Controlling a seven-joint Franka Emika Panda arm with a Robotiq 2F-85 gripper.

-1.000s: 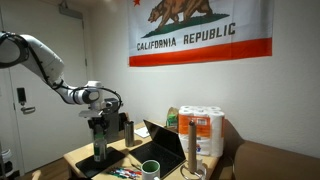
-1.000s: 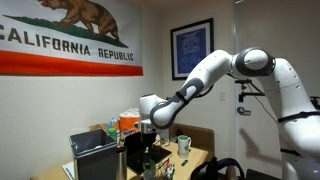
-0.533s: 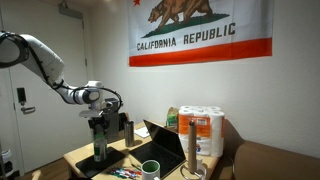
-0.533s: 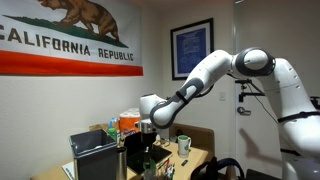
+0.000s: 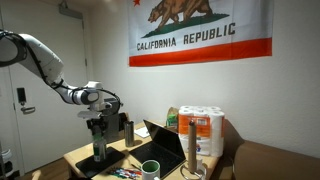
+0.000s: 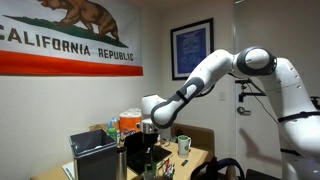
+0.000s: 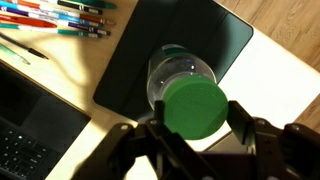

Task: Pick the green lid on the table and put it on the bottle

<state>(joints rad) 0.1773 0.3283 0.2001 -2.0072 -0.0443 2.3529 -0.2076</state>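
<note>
Next, I release the green lid, now directly over the bottle's mouth, from my gripper on the opening of the clear bottle (image 5: 98,136) (image 7: 194,107) that stands on the black mat.
In the wrist view the green lid (image 7: 195,105) sits between the two fingers of my gripper (image 7: 197,122), which touch its sides. The lid is directly over the mouth of the clear bottle (image 7: 168,68), hiding the neck; I cannot tell whether it rests on it. The bottle stands upright on a black mat (image 7: 205,30). In both exterior views the gripper (image 5: 99,133) (image 6: 147,133) points straight down onto the top of the bottle (image 5: 99,152); the lid is too small to make out there.
Coloured markers (image 7: 60,15) lie beside the mat, and a laptop (image 7: 30,140) is next to them. A white green-rimmed cup (image 5: 150,168), a silver flask (image 5: 127,130), paper towel rolls (image 5: 205,130) and a brown sofa (image 5: 275,160) stand nearby.
</note>
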